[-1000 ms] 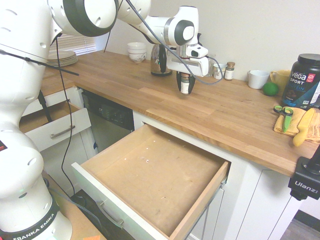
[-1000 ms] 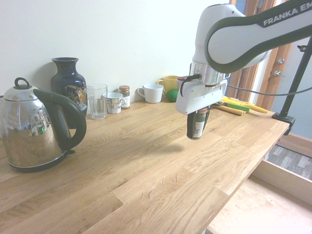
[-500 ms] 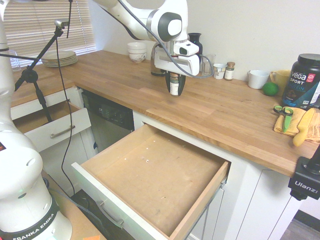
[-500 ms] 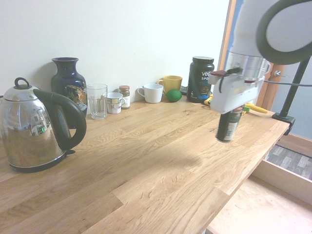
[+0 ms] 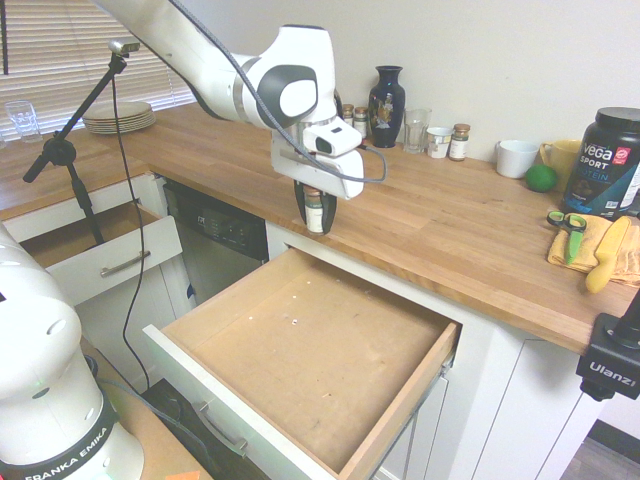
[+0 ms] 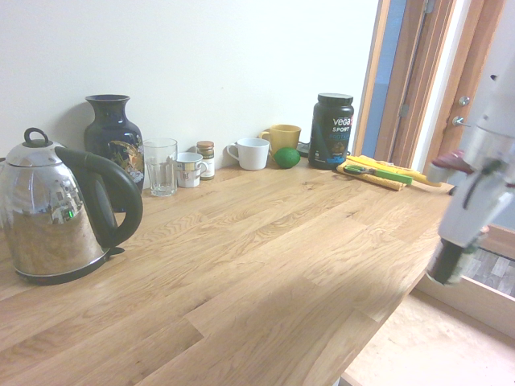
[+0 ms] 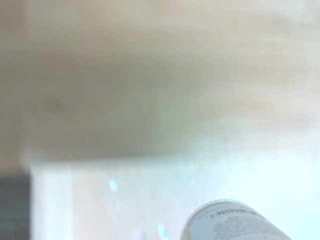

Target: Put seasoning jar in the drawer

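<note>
The robot's gripper will release the seasoning jar upright on the middle of the wide drawer's brown bottom [image 5: 314,348].
My gripper [image 5: 315,213] is shut on the seasoning jar [image 5: 315,207], a small glass jar with a pale label, held upright between the dark fingers. It hangs just over the counter's front edge, at the back rim of the open drawer [image 5: 400,390]. The drawer is wide and shallow with a brown board bottom and holds nothing. In the second exterior view the gripper [image 6: 451,261] and the seasoning jar [image 6: 447,264] show blurred at the right, past the counter edge. The wrist view shows the jar's label [image 7: 235,222] at its lower edge over a blurred pale surface.
A smaller white drawer [image 5: 105,258] stands open at the left. Along the back wall stand a blue vase [image 5: 386,93], a glass [image 5: 417,130], small jars [image 5: 459,142], white mug [image 5: 516,157], lime [image 5: 541,178] and black tub [image 5: 606,162]. A steel kettle [image 6: 48,217] sits on the counter.
The arm has carried the jar from over the middle of the counter toward the front edge, down and closer to the open drawer. The grip on the jar has stayed the same.
</note>
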Action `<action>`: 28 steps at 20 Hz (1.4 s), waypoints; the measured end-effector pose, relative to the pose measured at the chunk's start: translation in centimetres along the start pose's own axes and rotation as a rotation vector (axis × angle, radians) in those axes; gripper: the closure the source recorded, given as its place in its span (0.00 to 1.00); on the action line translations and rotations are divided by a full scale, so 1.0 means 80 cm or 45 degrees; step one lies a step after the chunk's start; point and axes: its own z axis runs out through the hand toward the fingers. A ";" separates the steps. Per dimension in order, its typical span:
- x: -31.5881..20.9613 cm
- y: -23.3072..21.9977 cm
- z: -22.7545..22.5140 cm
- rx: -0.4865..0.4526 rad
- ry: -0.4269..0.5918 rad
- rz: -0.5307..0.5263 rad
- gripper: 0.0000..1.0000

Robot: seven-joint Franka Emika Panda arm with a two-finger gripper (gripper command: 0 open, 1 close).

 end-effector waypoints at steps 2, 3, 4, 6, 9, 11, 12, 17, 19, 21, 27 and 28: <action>-0.018 0.028 0.028 -0.010 -0.006 0.010 1.00; -0.024 0.037 0.038 -0.012 -0.007 0.015 1.00; -0.027 0.042 0.045 -0.013 -0.007 0.017 1.00; -0.028 0.050 0.059 -0.016 -0.004 0.023 1.00; -0.022 0.057 0.089 -0.024 0.004 0.028 1.00; -0.019 0.061 0.119 -0.038 0.005 0.018 1.00; -0.018 0.064 0.136 -0.049 0.002 0.014 1.00; 0.004 0.065 0.197 -0.100 -0.016 0.025 1.00; 0.007 0.062 0.216 -0.118 -0.025 0.031 1.00; 0.006 0.062 0.233 -0.132 -0.036 0.037 1.00; 0.004 0.068 0.249 -0.135 -0.058 0.070 0.00; 0.004 0.068 0.249 -0.133 -0.060 0.074 0.00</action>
